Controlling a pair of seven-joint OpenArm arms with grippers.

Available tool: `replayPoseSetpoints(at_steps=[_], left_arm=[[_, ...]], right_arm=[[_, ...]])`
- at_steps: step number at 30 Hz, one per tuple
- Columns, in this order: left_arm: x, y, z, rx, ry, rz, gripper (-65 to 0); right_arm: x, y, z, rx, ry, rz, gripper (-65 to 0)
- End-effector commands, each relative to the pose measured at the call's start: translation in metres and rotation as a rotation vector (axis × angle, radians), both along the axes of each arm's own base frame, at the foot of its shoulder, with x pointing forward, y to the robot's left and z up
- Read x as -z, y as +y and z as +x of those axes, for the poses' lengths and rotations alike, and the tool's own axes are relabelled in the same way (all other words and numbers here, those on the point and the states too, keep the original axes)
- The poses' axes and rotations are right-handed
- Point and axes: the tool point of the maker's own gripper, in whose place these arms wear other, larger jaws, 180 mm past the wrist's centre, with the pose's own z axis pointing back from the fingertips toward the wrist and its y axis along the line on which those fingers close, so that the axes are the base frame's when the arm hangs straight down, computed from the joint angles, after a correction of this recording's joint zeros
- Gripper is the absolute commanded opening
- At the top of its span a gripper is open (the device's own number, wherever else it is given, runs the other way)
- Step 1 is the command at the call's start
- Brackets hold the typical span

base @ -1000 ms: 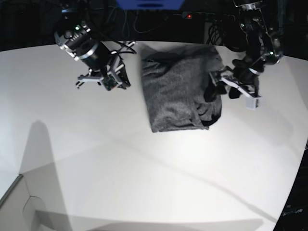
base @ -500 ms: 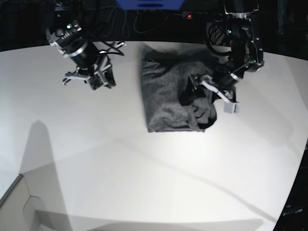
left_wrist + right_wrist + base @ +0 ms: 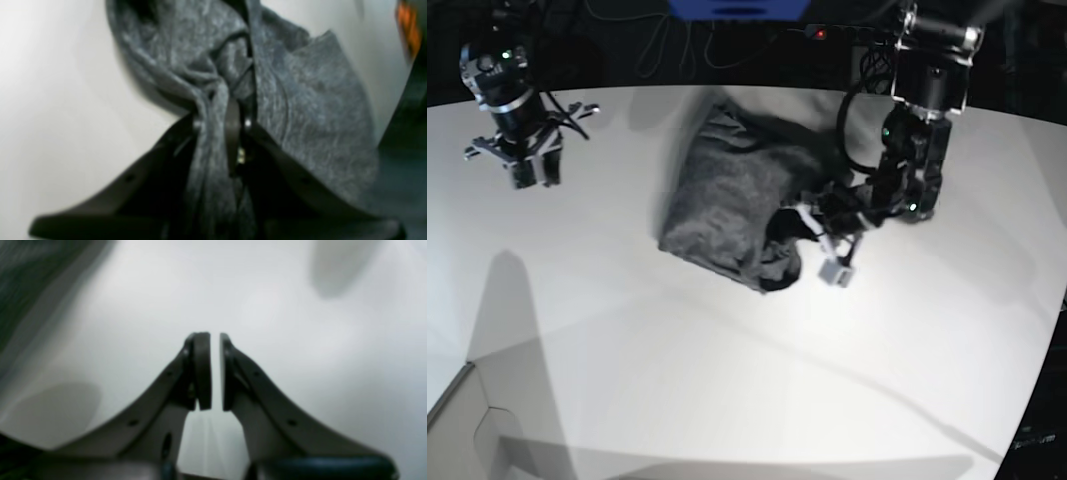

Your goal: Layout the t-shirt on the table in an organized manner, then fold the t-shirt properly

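My left gripper is holding the t-shirt, which lies bunched toward the back centre. It will let go of it on the table around the shirt's edge (image 3: 691, 215) farthest from my base.
The dark heather-grey t-shirt (image 3: 722, 195) lies bunched and skewed on the white table (image 3: 727, 350), toward the back centre. My left gripper (image 3: 799, 226) is at the shirt's right edge. In the left wrist view this gripper (image 3: 222, 124) is shut on a gathered fold of the t-shirt (image 3: 300, 100), and cloth runs down between the fingers. My right gripper (image 3: 525, 172) hovers over bare table far to the shirt's left. In the right wrist view it (image 3: 215, 370) is shut, with only a thin slit and nothing between its pads.
Dark cables and equipment (image 3: 727, 40) line the far side behind the table. A pale box corner (image 3: 467, 430) sits at the lower left. The table's curved edge (image 3: 1052, 380) runs down the right side.
My left gripper has shut on the shirt's right edge and pulled it leftward, leaving the shirt bunched and slanted. My right arm has drawn away to the far left.
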Motion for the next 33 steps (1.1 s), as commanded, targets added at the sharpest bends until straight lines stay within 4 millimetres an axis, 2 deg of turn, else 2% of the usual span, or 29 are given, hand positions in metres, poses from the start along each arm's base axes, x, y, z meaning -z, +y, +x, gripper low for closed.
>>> replayPoseSetpoints(at_steps=[1, 4, 8, 11, 15, 19, 24, 27, 30, 33], left_arm=[[0.01, 0.005, -0.002, 0.076, 0.027, 0.127, -64.4], [-0.01, -0.012, 0.02, 0.209, -0.073, 0.197, -64.9], [-0.036, -0.046, 0.046, 0.407, -0.266, 0.326, -64.9], [-0.042, -0.079, 0.047, 0.549, -0.399, 0.412, -64.9], [-0.058, -0.121, 0.051, 0.63, -0.561, 0.446, -64.9], [-0.046, -0.152, 0.034, 0.772, -0.587, 0.442, -64.9], [-0.029, -0.162, 0.03, 0.875, -0.579, 0.509, -64.9], [-0.031, -0.163, 0.032, 0.882, -0.592, 0.526, -64.9], [-0.038, -0.159, 0.043, 0.873, -0.604, 0.541, -64.8], [-0.044, -0.157, 0.05, 0.86, -0.614, 0.55, -58.6]], right_arm=[[-0.013, -0.005, 0.003, 0.015, -0.051, 0.009, -58.7], [-0.02, -0.025, -0.003, 0.082, -0.08, 0.026, -58.7], [-0.023, -0.044, -0.011, 0.14, -0.088, 0.021, -58.7], [-0.023, -0.053, -0.017, 0.167, -0.08, 0.008, -58.7], [-0.023, -0.066, -0.027, 0.218, -0.072, -0.004, -58.7], [-0.022, -0.079, -0.039, 0.28, -0.067, -0.012, -58.7], [-0.021, -0.087, -0.048, 0.321, -0.06, -0.016, -58.7], [-0.02, -0.089, -0.052, 0.327, -0.052, -0.02, -58.7], [-0.018, -0.087, -0.055, 0.321, -0.039, -0.02, -58.7], [-0.017, -0.087, -0.056, 0.322, -0.036, -0.019, -58.7]])
